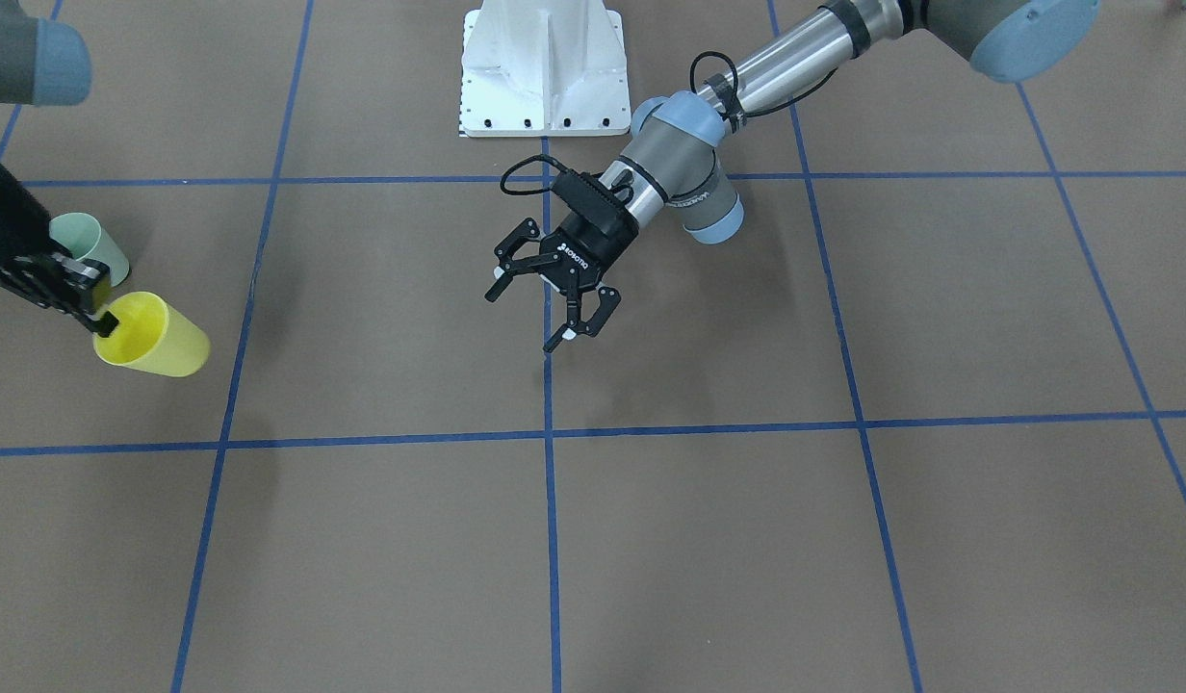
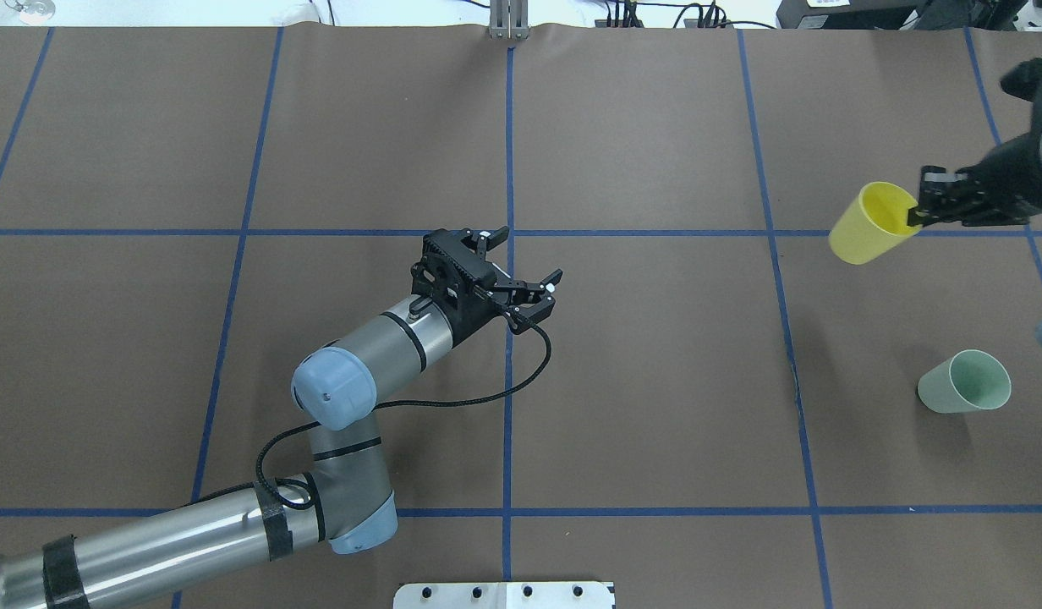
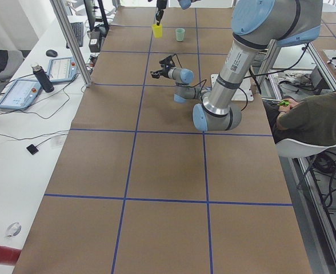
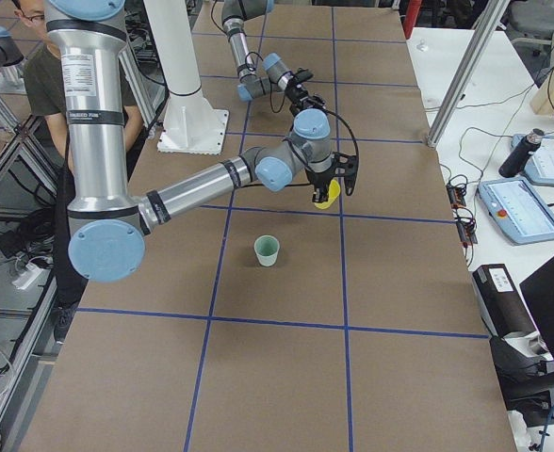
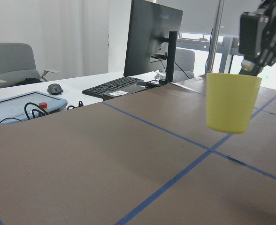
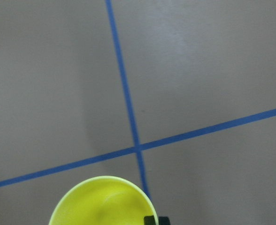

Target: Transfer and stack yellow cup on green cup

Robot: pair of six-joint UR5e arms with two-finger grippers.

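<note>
My right gripper is going to release the yellow cup upright inside the opening of the green cup [image 1: 76,239], so that it sits nested in it. The yellow cup is now held upright above the table.
My right gripper [image 2: 918,211] is shut on the rim of the yellow cup [image 2: 872,224] and holds it upright above the table at the far right. The cup also shows in the front view [image 1: 155,337], the left wrist view [image 5: 232,101] and the right wrist view [image 6: 103,201]. The green cup [image 2: 965,382] stands upright on the table, apart from the yellow one and nearer the robot; it also shows in the front view [image 1: 88,241] and the right exterior view [image 4: 267,250]. My left gripper [image 2: 529,254] is open and empty over the table's middle.
The white robot base plate [image 1: 545,67] sits at the table's near edge. A desk with a monitor [image 5: 152,37] and keyboard lies beyond the table's edge. A person [image 3: 311,114] sits beside the table. Blue tape lines grid the brown table.
</note>
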